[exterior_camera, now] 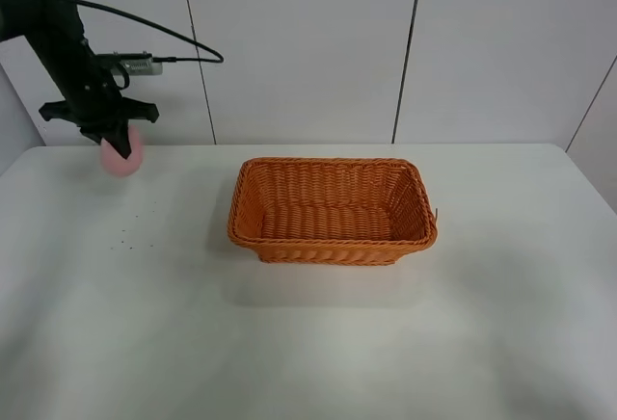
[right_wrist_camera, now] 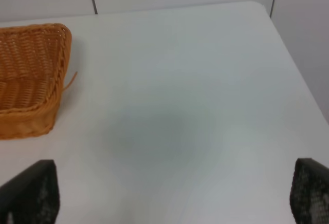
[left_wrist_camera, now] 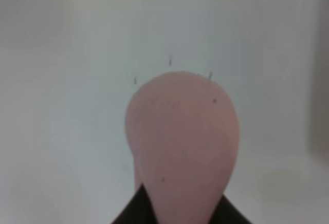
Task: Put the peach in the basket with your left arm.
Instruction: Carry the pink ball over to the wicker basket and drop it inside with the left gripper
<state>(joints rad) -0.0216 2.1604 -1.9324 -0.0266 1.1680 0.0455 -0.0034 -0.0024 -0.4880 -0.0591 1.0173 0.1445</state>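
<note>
I will use my left gripper to release the peach onto the bottom of the basket, close to the middle of its near side (exterior_camera: 322,225).
My left gripper (exterior_camera: 118,143) is shut on the pale pink peach (exterior_camera: 122,156) and holds it above the table at the far left, well left of the basket. In the left wrist view the peach (left_wrist_camera: 182,142) fills the middle, pinched between the dark fingertips (left_wrist_camera: 134,211). The orange wicker basket (exterior_camera: 333,210) stands in the middle of the white table; its near corner shows in the right wrist view (right_wrist_camera: 31,77). My right gripper (right_wrist_camera: 175,193) is open over bare table to the right of the basket; it does not show in the high view.
The white table (exterior_camera: 308,343) runs to a white panelled wall behind. A black cable (exterior_camera: 164,30) trails from the left arm. The table's right edge (right_wrist_camera: 295,80) lies near the right gripper. Small dark specks (exterior_camera: 130,227) lie on the table left of the basket.
</note>
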